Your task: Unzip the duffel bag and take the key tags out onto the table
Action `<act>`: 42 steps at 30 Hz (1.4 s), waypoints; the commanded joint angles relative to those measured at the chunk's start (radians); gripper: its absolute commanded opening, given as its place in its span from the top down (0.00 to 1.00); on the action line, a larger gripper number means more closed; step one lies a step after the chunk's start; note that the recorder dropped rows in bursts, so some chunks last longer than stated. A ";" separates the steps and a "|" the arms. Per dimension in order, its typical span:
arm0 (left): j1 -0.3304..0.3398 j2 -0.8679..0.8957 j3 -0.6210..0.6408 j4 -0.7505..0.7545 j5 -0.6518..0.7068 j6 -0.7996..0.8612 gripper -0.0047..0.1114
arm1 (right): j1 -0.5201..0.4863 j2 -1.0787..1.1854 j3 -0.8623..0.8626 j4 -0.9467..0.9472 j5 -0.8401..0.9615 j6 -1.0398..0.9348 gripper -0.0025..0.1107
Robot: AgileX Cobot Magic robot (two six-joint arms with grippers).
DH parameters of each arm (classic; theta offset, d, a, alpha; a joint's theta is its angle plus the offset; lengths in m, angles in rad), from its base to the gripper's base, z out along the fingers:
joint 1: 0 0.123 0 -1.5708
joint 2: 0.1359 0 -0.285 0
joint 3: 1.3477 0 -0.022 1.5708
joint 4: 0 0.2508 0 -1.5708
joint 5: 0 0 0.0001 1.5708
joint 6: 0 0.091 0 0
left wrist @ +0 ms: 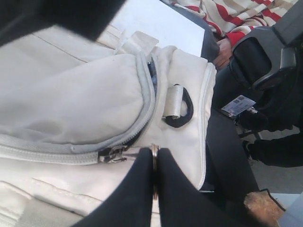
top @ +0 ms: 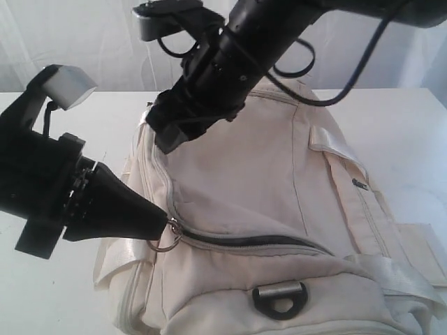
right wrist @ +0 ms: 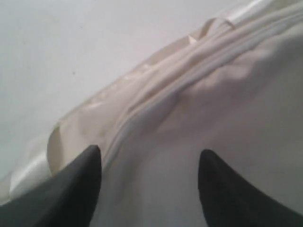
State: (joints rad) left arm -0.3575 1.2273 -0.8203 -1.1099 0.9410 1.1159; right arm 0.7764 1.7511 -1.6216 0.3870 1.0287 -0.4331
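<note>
The bag's soft fabric isn't held behind the ring yet, so my right gripper should pinch the zipper's opened part (top: 202, 239) behind the ring before my left gripper pulls.
The cream duffel bag (top: 265, 174) lies on the white table (top: 391, 118). Its front zipper (top: 251, 242) shows a narrow dark gap. My left gripper (top: 165, 222) is shut on the metal ring (top: 167, 239) of the zipper pull. In the left wrist view the ring (left wrist: 155, 150) sits edge-on between the black fingers, beside the slider (left wrist: 112, 154). My right gripper (top: 170, 137) hovers over the bag's far left top. In its wrist view the right gripper (right wrist: 150, 156) is open, with only bag fabric (right wrist: 227, 94) below. The key tags are hidden.
A dark D-ring (top: 281, 299) hangs on the bag's front below the zipper. Pale webbing straps (top: 391, 269) trail off at the right. A person in a red striped shirt (left wrist: 236, 19) sits past the table edge in the left wrist view.
</note>
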 commanded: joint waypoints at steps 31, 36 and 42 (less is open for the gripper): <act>-0.004 -0.040 -0.066 0.136 -0.163 -0.107 0.96 | 0.194 -0.333 0.306 -0.152 -0.068 -0.137 0.67; -0.004 -0.088 -0.078 0.146 -0.176 -0.107 0.96 | 0.194 -0.331 0.308 -0.152 -0.022 -0.147 0.40; -0.004 -0.094 -0.078 0.146 -0.165 -0.107 0.96 | 0.218 -0.309 0.308 -0.159 -0.015 -0.147 0.44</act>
State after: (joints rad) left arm -0.3575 1.1432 -0.8958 -0.9555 0.7571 1.0109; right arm 0.9756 1.4322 -1.3194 0.2365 1.0084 -0.5716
